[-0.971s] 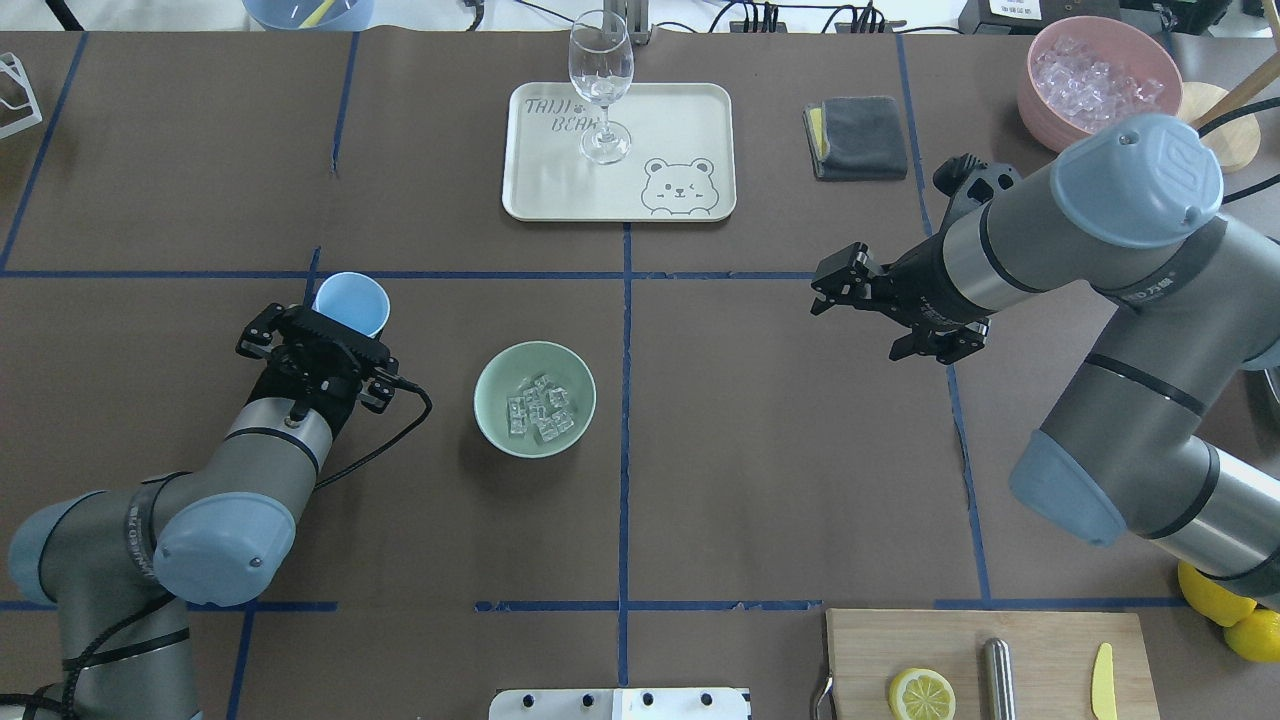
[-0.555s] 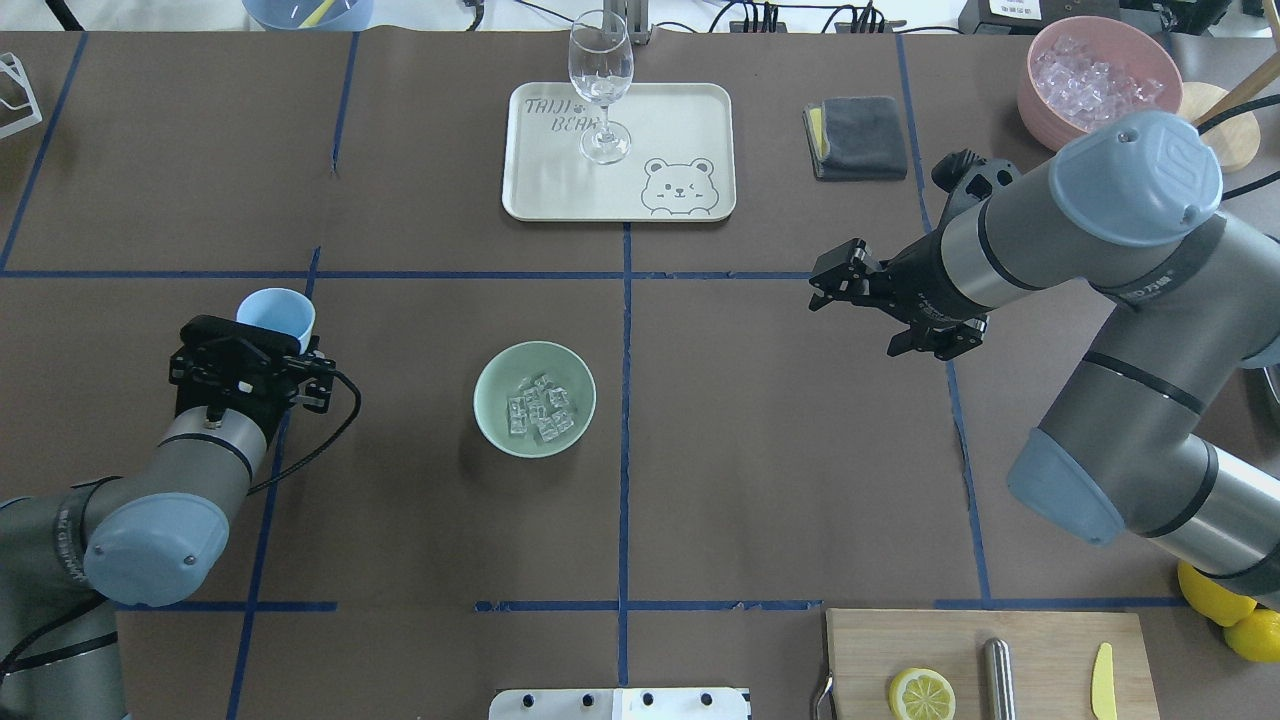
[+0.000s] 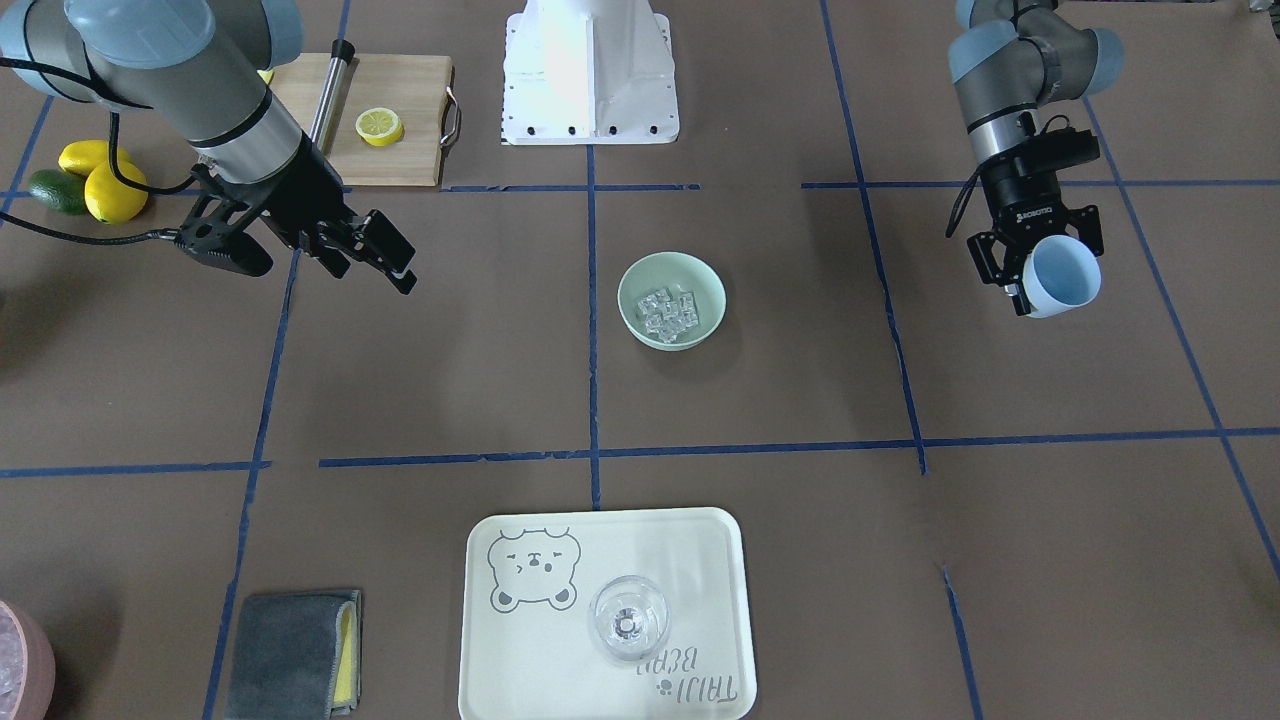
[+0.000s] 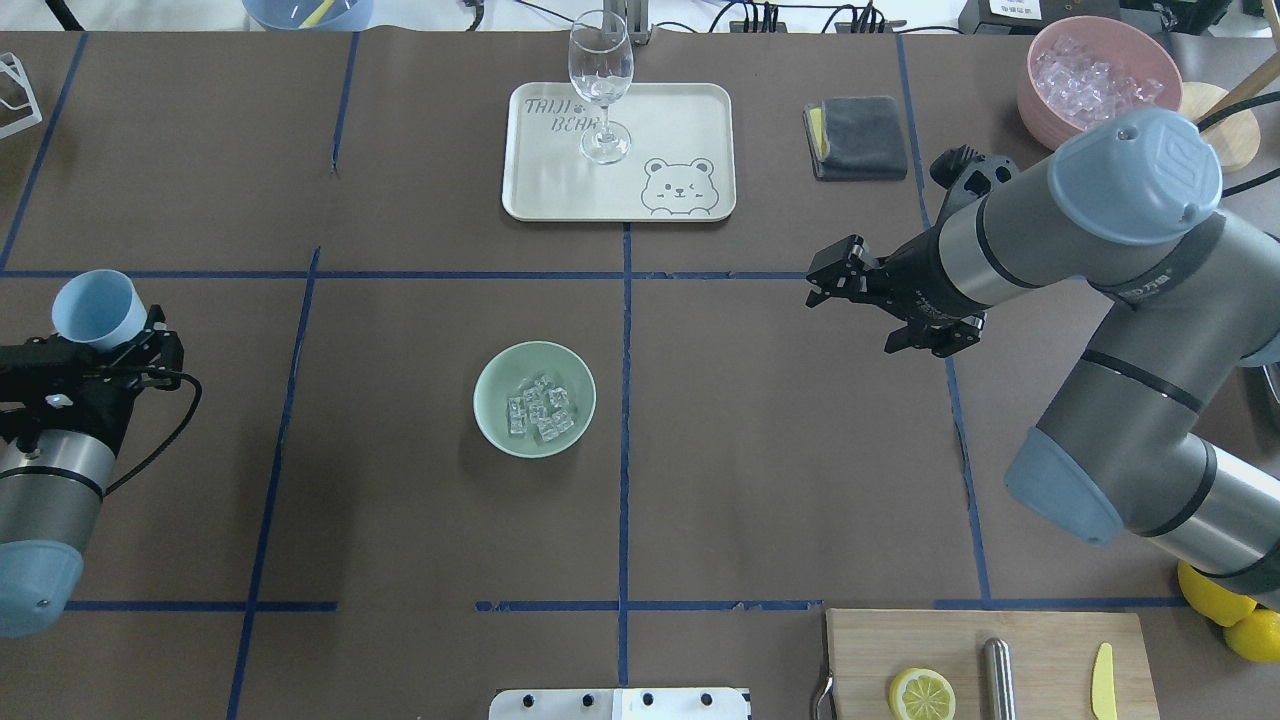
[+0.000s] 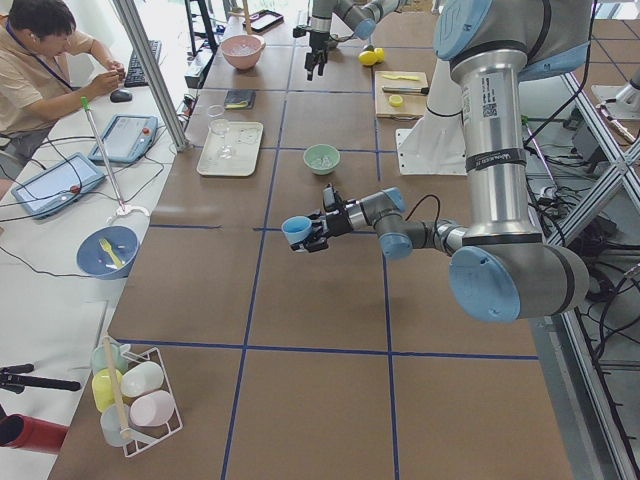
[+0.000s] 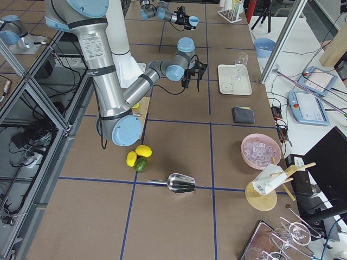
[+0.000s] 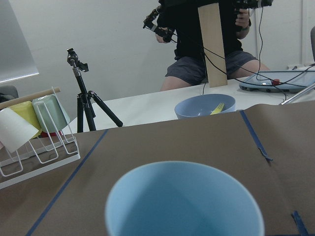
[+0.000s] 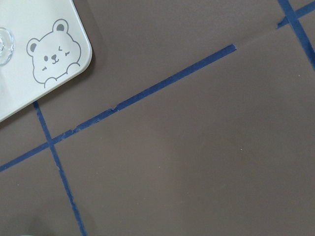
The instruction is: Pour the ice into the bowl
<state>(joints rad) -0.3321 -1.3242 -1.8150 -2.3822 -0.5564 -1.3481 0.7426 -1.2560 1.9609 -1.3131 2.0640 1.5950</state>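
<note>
The bare table (image 3: 1021,304) lies between the long blue tape lines. Next, I stand the light blue cup there with my left gripper.
The pale mint-green bowl (image 4: 535,440) stands near the table's middle, also in the front view (image 3: 671,265). A small cluster of clear ice (image 4: 538,408) lies inside it, seen too in the front view (image 3: 669,309). My left gripper (image 4: 105,340) is far to the bowl's left over the table, shut on a light blue cup (image 4: 95,308). The left wrist view shows the cup (image 7: 184,201) empty. My right gripper (image 4: 832,272) hangs open and empty above the table, to the bowl's right and farther back.
A cream tray (image 4: 680,150) with a wine glass (image 4: 600,80) stands at the back middle. A grey cloth (image 4: 857,137) and a pink container of ice (image 4: 1098,80) are back right. A cutting board (image 4: 985,640) and lemons (image 4: 1225,600) are front right.
My left arm has swung left, away from the bowl, carrying the blue cup over the left part of the table. The right arm has barely moved.
</note>
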